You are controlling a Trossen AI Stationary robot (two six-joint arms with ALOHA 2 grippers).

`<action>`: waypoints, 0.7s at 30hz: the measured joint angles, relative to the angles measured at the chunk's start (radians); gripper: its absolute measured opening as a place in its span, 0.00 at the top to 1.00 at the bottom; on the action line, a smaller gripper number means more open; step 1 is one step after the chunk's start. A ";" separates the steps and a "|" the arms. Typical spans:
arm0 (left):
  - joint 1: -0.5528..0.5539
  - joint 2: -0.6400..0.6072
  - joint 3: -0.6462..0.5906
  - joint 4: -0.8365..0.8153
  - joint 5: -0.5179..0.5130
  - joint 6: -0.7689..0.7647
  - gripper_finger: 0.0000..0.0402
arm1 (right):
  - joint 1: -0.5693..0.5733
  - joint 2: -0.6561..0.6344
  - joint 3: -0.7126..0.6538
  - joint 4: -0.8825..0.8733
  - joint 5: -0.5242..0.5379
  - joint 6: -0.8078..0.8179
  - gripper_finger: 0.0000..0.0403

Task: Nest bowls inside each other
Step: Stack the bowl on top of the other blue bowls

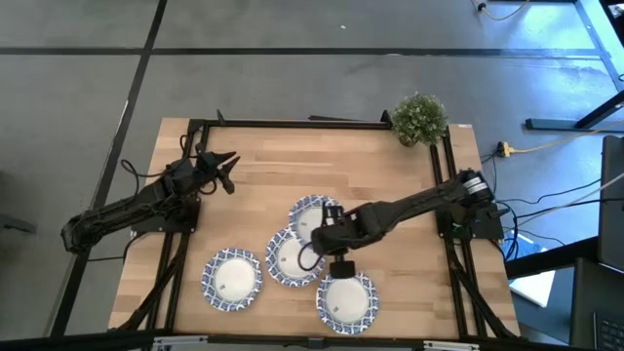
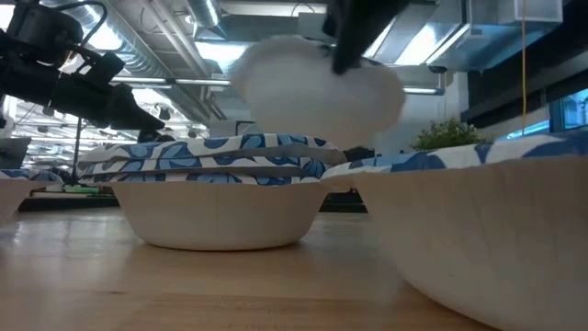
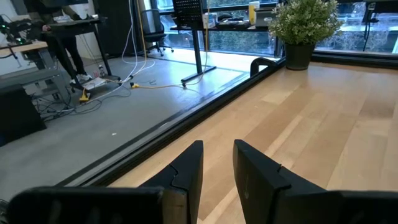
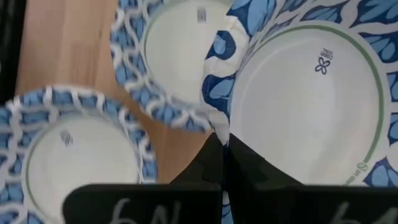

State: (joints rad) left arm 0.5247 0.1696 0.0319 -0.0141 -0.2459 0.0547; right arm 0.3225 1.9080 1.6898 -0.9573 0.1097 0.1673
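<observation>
Next, my right gripper releases the raised bowl inside the middle bowl (image 1: 294, 256) (image 4: 191, 51), there beside the bowl that sits at the near edge of the table.
Several white bowls with blue-patterned rims sit at the table's near middle. One stands alone at the near left (image 1: 232, 278), one at the near edge (image 1: 346, 300), and one in the middle (image 1: 291, 259). In the low view the middle one (image 2: 220, 198) shows three rims, one above the other. My right gripper (image 1: 331, 237) hangs over them, shut on another bowl (image 1: 310, 213), which the low view shows raised (image 2: 317, 92). My left gripper (image 1: 226, 168) waits open above the table's far left part (image 3: 217, 168). My right gripper (image 4: 222, 155) pinches the raised bowl by its patterned rim (image 4: 214, 121), with the fingers coming from above and pointing down. The bowl is lifted clear of the table and hangs tilted beside the fingers, over the other bowls.
A small green potted plant (image 1: 419, 119) stands at the far right corner. A black frame (image 1: 292, 123) runs along the table's edges. Bare wood lies across the far half of the table (image 1: 292, 161).
</observation>
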 joint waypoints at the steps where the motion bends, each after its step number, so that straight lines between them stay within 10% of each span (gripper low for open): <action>1: 0.000 0.000 0.000 0.000 0.000 0.000 0.79 | 0.000 0.017 0.022 0.001 0.001 -0.001 0.99; 21: 0.000 0.000 0.000 0.000 -0.005 0.000 0.79 | 0.044 0.270 0.328 0.018 -0.067 0.011 0.99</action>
State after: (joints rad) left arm 0.5249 0.1697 0.0319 -0.0145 -0.2504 0.0551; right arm 0.3668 2.1784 2.0173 -0.9394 0.0427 0.1786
